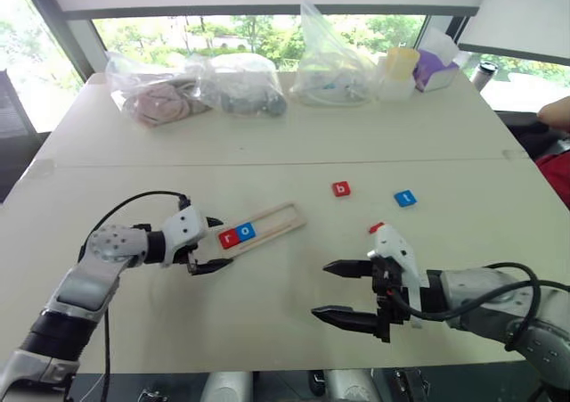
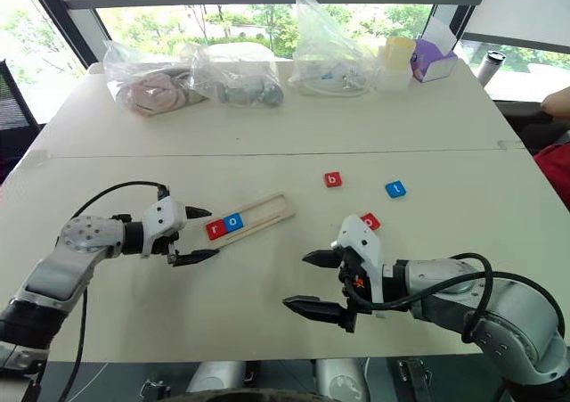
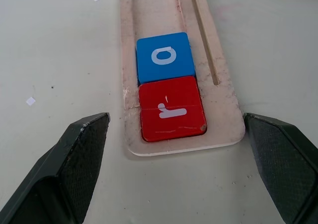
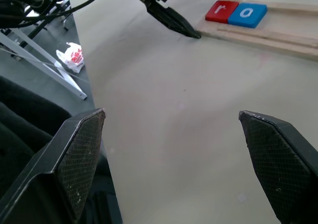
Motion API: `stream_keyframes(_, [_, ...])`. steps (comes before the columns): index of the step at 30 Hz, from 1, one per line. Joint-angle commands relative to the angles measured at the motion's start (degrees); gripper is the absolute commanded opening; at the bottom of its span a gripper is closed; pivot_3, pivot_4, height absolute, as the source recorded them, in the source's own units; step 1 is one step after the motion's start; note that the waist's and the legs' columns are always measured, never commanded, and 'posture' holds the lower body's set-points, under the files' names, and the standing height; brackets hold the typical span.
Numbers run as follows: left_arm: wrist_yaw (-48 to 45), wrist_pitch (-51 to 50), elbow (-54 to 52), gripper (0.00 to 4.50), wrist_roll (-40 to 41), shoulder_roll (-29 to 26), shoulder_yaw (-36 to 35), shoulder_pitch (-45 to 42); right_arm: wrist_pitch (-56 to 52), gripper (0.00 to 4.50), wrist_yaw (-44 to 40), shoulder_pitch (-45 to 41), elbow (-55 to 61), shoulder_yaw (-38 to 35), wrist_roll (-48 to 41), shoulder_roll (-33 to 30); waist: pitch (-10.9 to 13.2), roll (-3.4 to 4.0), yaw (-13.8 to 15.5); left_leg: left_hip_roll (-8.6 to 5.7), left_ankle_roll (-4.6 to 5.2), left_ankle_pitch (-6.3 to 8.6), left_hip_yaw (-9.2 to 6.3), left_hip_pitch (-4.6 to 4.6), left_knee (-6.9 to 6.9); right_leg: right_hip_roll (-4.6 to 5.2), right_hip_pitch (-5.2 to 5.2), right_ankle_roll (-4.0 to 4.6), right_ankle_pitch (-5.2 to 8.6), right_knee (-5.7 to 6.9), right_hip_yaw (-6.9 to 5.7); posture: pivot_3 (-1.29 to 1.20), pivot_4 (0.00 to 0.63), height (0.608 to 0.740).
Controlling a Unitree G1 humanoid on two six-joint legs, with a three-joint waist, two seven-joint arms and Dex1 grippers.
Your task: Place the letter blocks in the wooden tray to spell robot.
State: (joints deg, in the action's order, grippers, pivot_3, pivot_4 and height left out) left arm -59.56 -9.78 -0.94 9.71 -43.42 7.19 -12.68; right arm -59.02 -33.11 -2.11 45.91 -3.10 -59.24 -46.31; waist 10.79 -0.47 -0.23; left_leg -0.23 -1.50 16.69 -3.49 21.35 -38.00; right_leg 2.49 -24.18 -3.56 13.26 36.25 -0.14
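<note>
I need to close my right gripper on opposite sides of the red b block [image 1: 341, 189], because b comes after the r and o already in the wooden tray.
The wooden tray [image 1: 272, 220] lies slanted on the table, left of centre. A red r block [image 1: 228, 237] and a blue o block [image 1: 247, 231] sit side by side at its near-left end; the rest of the tray is bare. My left gripper [image 1: 216, 243] is open just off that end, its fingers either side of the tray's end and one of them touching its corner. A red b block [image 1: 341, 188] and a blue t block [image 1: 405, 198] lie loose on the table to the right. Another red block [image 2: 370, 221] lies just behind my right gripper [image 1: 321, 290], which hovers open and holds nothing.
Clear plastic bags [image 1: 240, 86] of items, a yellowish cup [image 1: 399, 70] and a purple box [image 1: 436, 68] line the table's far side. A person's arm [image 1: 557, 112] shows at the right edge. The table's near edge [image 1: 267, 366] runs just below both grippers.
</note>
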Motion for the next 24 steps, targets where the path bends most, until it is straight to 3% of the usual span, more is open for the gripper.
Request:
stream_keyframes(1, [-0.13, -1.56, 1.15, 4.50, -1.32, 1.14, 2.49, 1.44, 1.36, 4.40, 1.34, -0.03, 1.39, -0.80, -0.42, 0.43, -0.02, 0.02, 0.26, 0.00, 0.00, 0.00, 0.00, -0.01, -0.04, 0.00, 0.03, -0.07, 0.03, 0.00, 0.00, 0.00, 0.150, 0.740])
stream_keyframes(3, [-0.62, -1.61, 1.26, 4.50, -1.50, 1.34, 2.75, 1.87, 1.60, 4.40, 1.56, -0.07, 1.12, -0.74, -0.17, 0.25, -0.04, 0.02, 0.56, 0.00, 0.00, 0.00, 0.00, -0.04, -0.11, 0.00, 0.08, -0.21, 0.11, 0.00, 0.00, 0.00, 0.150, 0.740])
stream_keyframes(8, [-1.17, -1.50, 1.82, 3.15, -0.97, 1.60, 2.22, 1.98, 2.15, 4.50, 1.49, 0.09, 0.47, -0.86, 0.53, -0.19, -0.09, 0.08, 0.89, 0.00, 0.00, 0.00, -0.01, -0.04, -0.12, 0.01, 0.11, -0.21, 0.11, -0.01, 0.00, 0.00, 0.150, 0.740])
stream_keyframes(15, [-7.26, 10.90, 9.75, 3.15, -5.59, -0.63, 5.29, -7.09, 3.55, 4.50, 1.58, 0.93, -2.78, -2.21, 1.42, 0.95, -0.09, 0.06, 0.96, 0.00, 0.01, 0.00, 0.00, -0.02, -0.14, -0.03, 0.11, -0.20, 0.11, -0.01, -0.01, 0.00, 0.150, 0.740])
stream_keyframes(24, [-20.72, 24.25, 30.47, 3.15, -6.20, 4.97, 10.09, -23.74, 6.06, 4.50, 1.82, 5.57, -4.79, -4.49, 4.03, 1.44, -0.05, -0.01, 0.80, -0.10, 0.10, 0.05, 0.04, 0.09, -0.14, -0.08, 0.03, -0.10, -0.09, -0.03, -0.02, 0.00, 0.150, 0.740])
